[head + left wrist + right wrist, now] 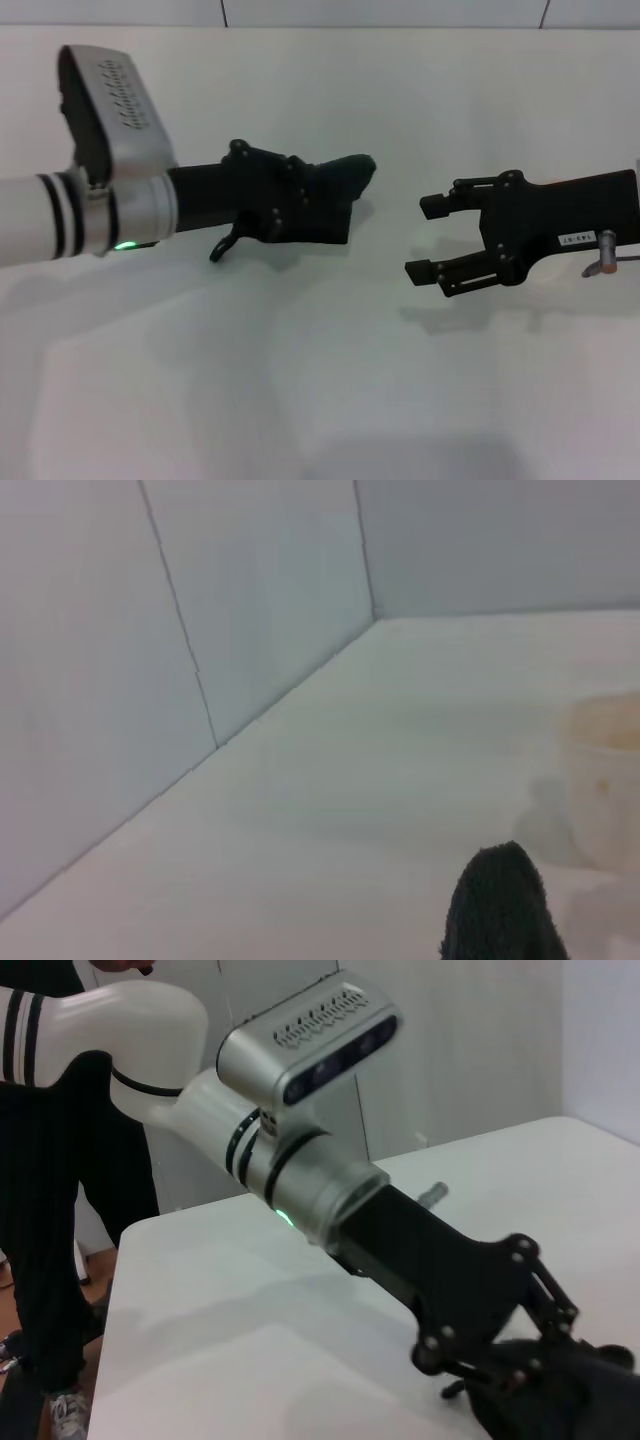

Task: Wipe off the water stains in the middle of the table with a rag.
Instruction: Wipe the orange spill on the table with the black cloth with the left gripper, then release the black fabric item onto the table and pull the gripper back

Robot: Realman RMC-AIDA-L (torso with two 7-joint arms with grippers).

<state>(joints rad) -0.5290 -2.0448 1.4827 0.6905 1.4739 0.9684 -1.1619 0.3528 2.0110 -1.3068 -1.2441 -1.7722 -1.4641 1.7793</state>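
The robot's left gripper will set the black rag down on the white table just this side of its fingers (268, 266).
My left gripper (325, 200) reaches in from the left over the middle of the white table (300, 380) and is shut on the black rag (350, 175). The rag bunches around its fingers and pokes out toward the far right. The rag's tip (500, 905) also shows in the left wrist view. The right wrist view has the left arm and the rag (570, 1400) in it. My right gripper (428, 238) hovers a short way to the right of the rag, open and empty. No water stains show; they may lie under the rag.
A cream paper cup (605, 780) stands on the table beyond the rag in the left wrist view. A white wall (150, 680) borders the table's far side. A person in dark clothes (50, 1210) stands beyond the table's edge.
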